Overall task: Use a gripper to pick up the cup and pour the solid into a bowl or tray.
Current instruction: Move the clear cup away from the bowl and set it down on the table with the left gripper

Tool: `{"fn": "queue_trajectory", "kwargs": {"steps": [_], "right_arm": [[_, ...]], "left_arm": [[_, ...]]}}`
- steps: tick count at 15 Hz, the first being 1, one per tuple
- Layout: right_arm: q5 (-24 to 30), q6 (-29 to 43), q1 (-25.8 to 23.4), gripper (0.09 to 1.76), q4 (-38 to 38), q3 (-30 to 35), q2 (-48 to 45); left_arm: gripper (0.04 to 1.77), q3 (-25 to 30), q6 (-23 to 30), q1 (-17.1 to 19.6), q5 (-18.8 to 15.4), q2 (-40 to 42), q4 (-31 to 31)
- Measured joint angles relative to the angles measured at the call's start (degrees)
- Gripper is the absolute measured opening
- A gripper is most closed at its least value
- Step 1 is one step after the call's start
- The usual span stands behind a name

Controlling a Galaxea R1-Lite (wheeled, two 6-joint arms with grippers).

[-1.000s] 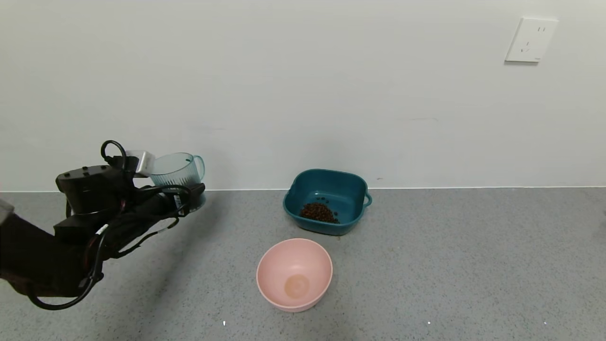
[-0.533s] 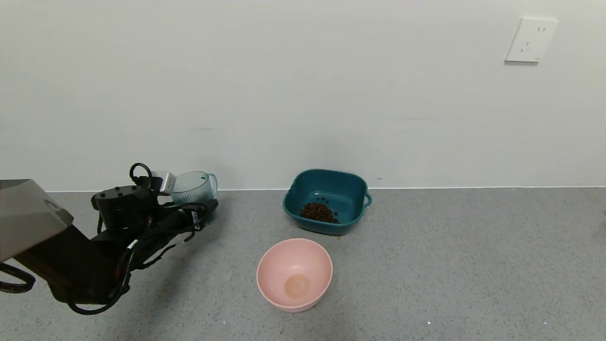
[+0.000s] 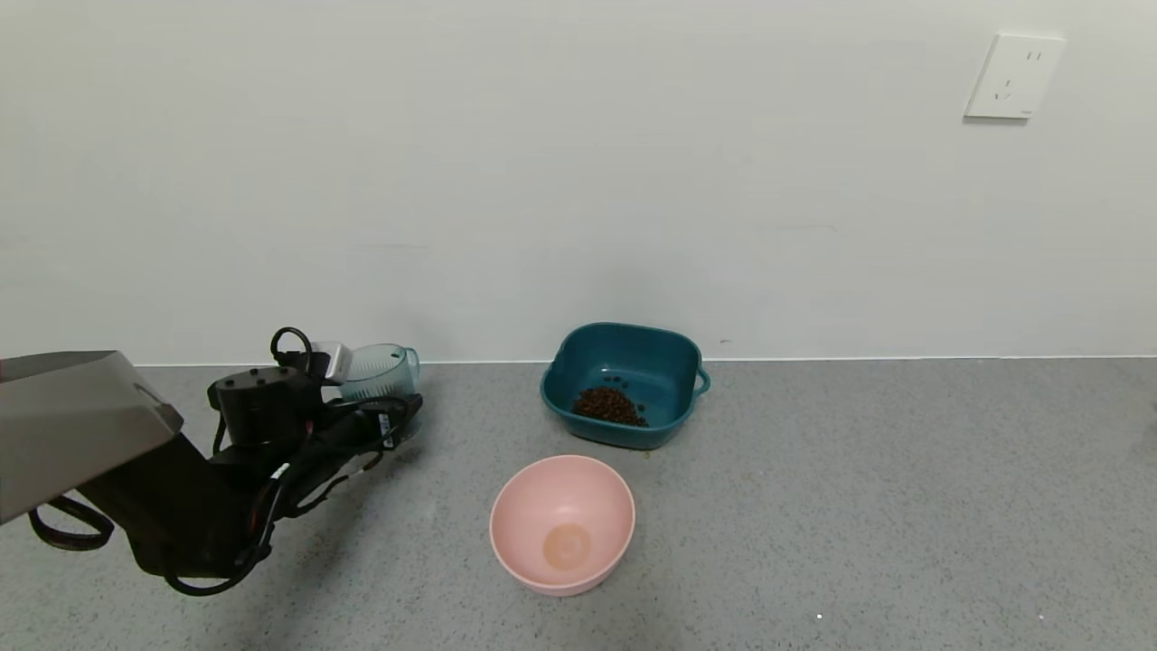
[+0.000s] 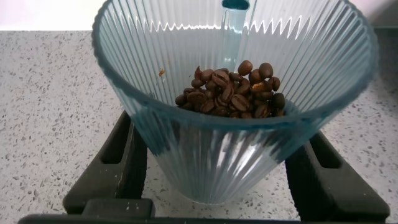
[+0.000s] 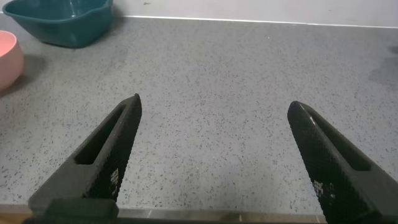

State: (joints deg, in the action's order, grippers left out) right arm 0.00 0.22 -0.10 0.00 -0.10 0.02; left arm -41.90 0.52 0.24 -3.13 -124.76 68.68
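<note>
My left gripper should put the ribbed blue-grey cup down on the grey table [image 3: 397, 421] near the wall, across from the teal basin.
My left gripper [image 3: 395, 404] is shut on the ribbed blue-grey cup [image 3: 383, 369] and holds it upright, low over the grey table at the left, close to the wall. In the left wrist view the dark fingers [image 4: 118, 163] stand on both sides of the cup [image 4: 211, 149], which holds a heap of brown beans [image 4: 230, 96]. The teal basin [image 3: 633, 354] sits to the right by the wall, with a pile of beans [image 3: 610, 406] in it. My right gripper [image 5: 214, 104] is open and empty over bare table, out of the head view.
An empty round pink bowl [image 3: 562, 522] stands in front of the basin. The white wall runs along the back with a socket [image 3: 1013, 77] at the upper right. The right wrist view shows the basin [image 5: 59, 18] and the pink bowl's edge [image 5: 7, 59].
My left arm has carried the cup down and to the right, from raised against the wall to low over the table. The bowls have not moved.
</note>
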Motion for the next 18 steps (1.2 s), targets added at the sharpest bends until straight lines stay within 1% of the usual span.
{"fn": "queue_trajectory", "kwargs": {"steps": [6, 11, 18], "right_arm": [[0.0, 0.0, 0.0, 1.71, 0.0, 0.0, 0.0], [0.0, 0.0, 0.0, 1.71, 0.0, 0.0, 0.0], [0.0, 0.0, 0.0, 1.71, 0.0, 0.0, 0.0]], "left_arm": [[1.27, -0.9, 0.6, -0.3, 0.8, -2.6, 0.1], [1.27, -0.8, 1.0, -1.0, 2.5, -3.5, 0.8], [1.27, 0.6, 1.3, -1.8, 2.8, -4.0, 1.3]]}}
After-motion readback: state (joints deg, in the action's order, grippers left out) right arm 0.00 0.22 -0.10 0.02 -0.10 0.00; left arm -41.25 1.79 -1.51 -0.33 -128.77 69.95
